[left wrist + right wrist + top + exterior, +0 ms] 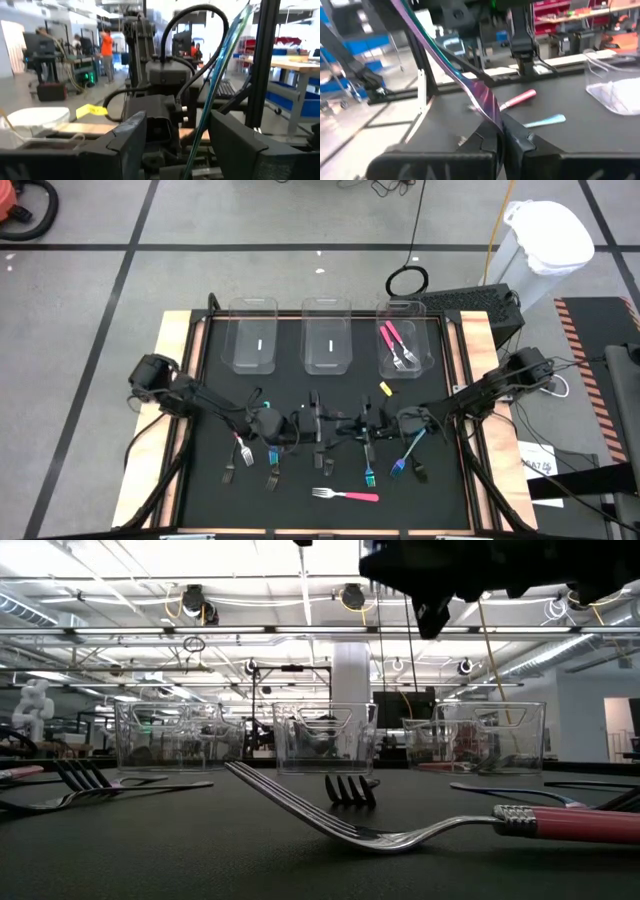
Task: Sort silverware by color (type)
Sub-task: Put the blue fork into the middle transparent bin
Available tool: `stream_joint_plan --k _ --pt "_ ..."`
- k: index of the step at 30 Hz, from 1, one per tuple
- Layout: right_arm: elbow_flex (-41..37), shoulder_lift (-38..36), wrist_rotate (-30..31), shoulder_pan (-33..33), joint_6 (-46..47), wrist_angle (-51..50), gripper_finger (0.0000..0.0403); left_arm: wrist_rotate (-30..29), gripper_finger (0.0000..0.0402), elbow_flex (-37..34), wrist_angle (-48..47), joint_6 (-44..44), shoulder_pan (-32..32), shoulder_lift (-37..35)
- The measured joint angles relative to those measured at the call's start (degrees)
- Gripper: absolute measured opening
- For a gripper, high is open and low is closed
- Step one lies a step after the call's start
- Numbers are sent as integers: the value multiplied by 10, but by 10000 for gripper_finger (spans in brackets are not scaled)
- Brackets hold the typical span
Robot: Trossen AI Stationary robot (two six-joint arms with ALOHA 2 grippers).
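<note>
The fork's handle lies at a slant through the left gripper's open fingers, so that gripper should line up and grip near the handle's end (245,14) before the right gripper opens.
My right gripper (501,127) (400,422) is shut on an iridescent blue-purple fork (445,55), which slants up out of the fingers above the mat's middle. My left gripper (175,120) (275,427) faces it, open. The same fork (220,75) runs through the gap between the left fingers, nearer one finger (235,145), apparently without touching. Several forks lie flat on the black mat: a pink-handled one (345,495) (400,830), teal-handled ones (369,470) (272,465) and dark ones (232,465) (420,470). Two pink forks (398,345) lie in the right-hand bin. My right gripper pinches the iridescent fork between its two fingers at a broad flat stretch near its lower end (492,112). The fork is lifted clear of the mat and tilts steeply up and away from the fingers. Which end this is, I cannot tell.
Three clear bins stand in a row at the mat's far side (252,335) (326,335) (412,365); the left and middle ones hold no forks. A small yellow tag (385,388) hangs on my right arm's cable. Wooden table edges (172,350) frame the mat. People stand far off in the room (106,47).
</note>
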Motion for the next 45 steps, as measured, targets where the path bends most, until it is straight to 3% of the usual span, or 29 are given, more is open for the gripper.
stream_joint_plan --k 6,16,26,33,38,45 --pt "18 -16 19 -3 27 -105 1 -1 214 0 -76 -13 2 -31" --pt "68 -16 34 -3 52 -238 1 11 210 0 -117 -15 14 -34" --pt "70 -16 36 -3 55 -253 1 13 121 0 -136 -13 13 -34" --pt "70 -16 33 -3 53 -253 2 13 103 0 -189 -37 1 -62" --pt "70 -16 32 -3 52 -256 3 12 122 0 -210 -54 -6 -80" --pt "70 -16 31 -3 51 -257 3 -22 203 0 -216 -43 -14 -80"
